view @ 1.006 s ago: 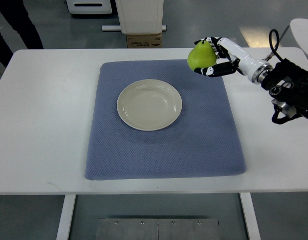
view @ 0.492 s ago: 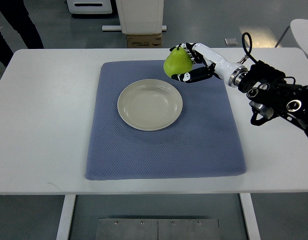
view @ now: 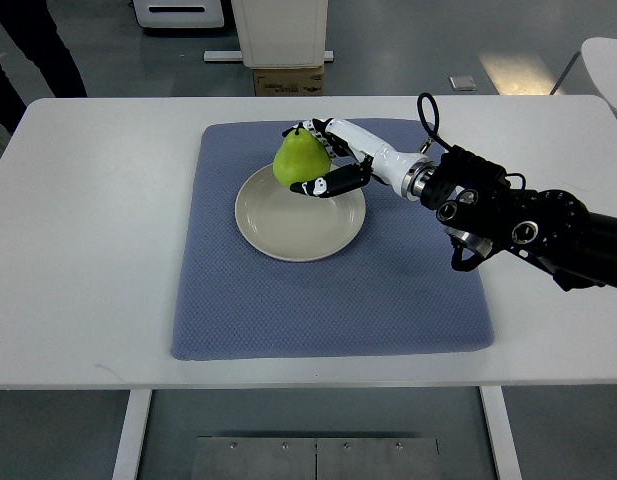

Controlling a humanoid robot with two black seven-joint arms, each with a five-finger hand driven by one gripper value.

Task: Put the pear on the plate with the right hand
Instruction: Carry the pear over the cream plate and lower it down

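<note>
I need to release the green pear mid-way on the round cream plate (view: 295,213) with my right gripper.
A green pear (view: 296,160) is held in my right hand (view: 321,162), whose fingers are curled around it. The hand holds the pear over the far edge of a round cream plate (view: 288,230). I cannot tell whether the pear touches the plate. The plate lies on a blue mat (view: 418,290) on the white table (view: 88,250). My right arm (view: 508,215) comes in from the right edge. My left arm is not in view.
A cardboard box (view: 287,80) and a white cabinet base stand on the floor beyond the table's far edge. A person's dark leg (view: 33,45) shows at the top left. A white round object (view: 610,65) is at the top right.
My right hand has carried the pear leftward and toward me, from above the mat's far right corner to over the plate's far edge. The arm has stretched further across the mat.
</note>
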